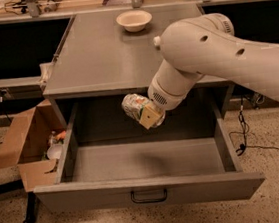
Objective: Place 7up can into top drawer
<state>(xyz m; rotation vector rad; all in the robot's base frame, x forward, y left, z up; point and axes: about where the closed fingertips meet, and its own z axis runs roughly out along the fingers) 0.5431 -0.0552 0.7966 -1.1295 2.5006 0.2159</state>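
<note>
Next, I let go of the 7up can, now held on its side above the drawer floor, with my gripper on the back half of the drawer's bottom (164, 132), a little toward the white arm's side.
The top drawer (148, 190) is pulled fully open below the grey table; its plain front panel has a small black wire handle (149, 197) at the centre. My gripper (147, 113) hangs over the back middle of the drawer's inside, just below the table edge. It is shut on the 7up can (135, 106), a silver can with a green and white label, held on its side above the drawer floor. The white arm (213, 54) comes in from the right.
A beige bowl (134, 20) sits at the back of the grey tabletop (98, 58). An open cardboard box (30, 146) with clutter stands on the floor to the left. Cables (245, 136) lie on the floor at right. Benches run along the back.
</note>
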